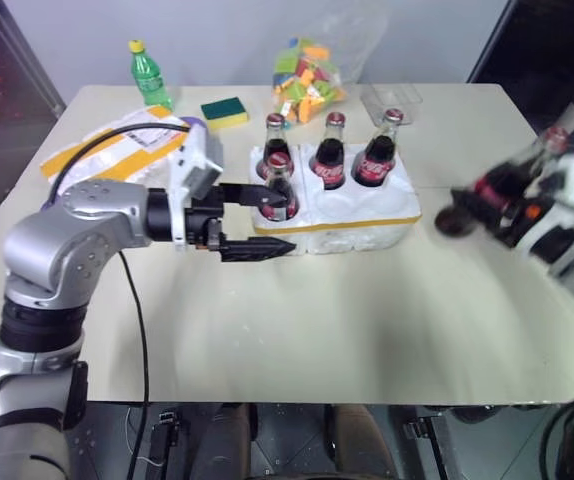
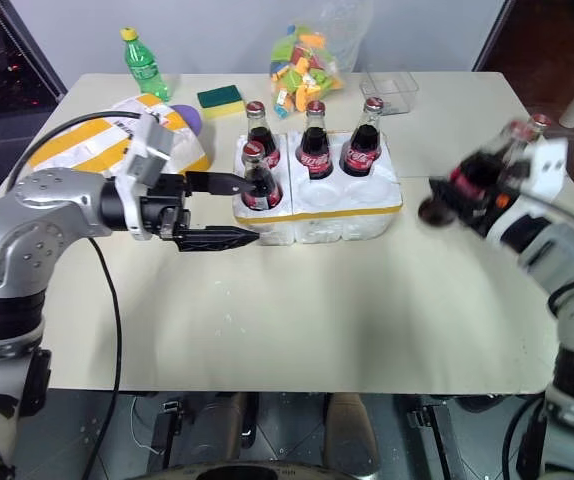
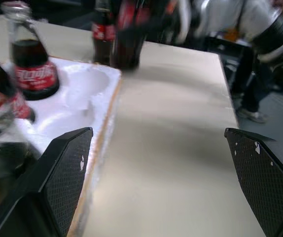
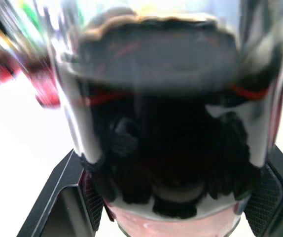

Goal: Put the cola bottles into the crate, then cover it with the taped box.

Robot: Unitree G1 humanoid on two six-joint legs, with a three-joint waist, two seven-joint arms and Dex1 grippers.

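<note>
My right gripper should release the cola bottle in the crate's empty front middle well (image 1: 336, 208). The bottle is still tilted above the table beside the crate.
The crate (image 1: 367, 226), a low white foam tray with a yellow band, sits mid-table and holds several cola bottles. Three stand in the back row (image 1: 328, 155) and one stands at the front left (image 1: 279, 190). My left gripper (image 1: 270, 220) is open at the crate's front-left corner, with one finger by the front-left bottle and the other in front of the crate wall. My right gripper (image 1: 487, 205) is shut on another cola bottle (image 1: 512, 175), held tilted above the table to the right of the crate. The taped box (image 1: 117, 150) lies far left, partly hidden by my left arm.
A green plastic bottle (image 1: 150, 75), a yellow-green sponge (image 1: 225, 112), a bag of colourful blocks (image 1: 307, 75) and a clear plastic container (image 1: 392, 100) stand along the table's far side. The crate's front middle and front right wells (image 3: 82, 94) are unoccupied.
</note>
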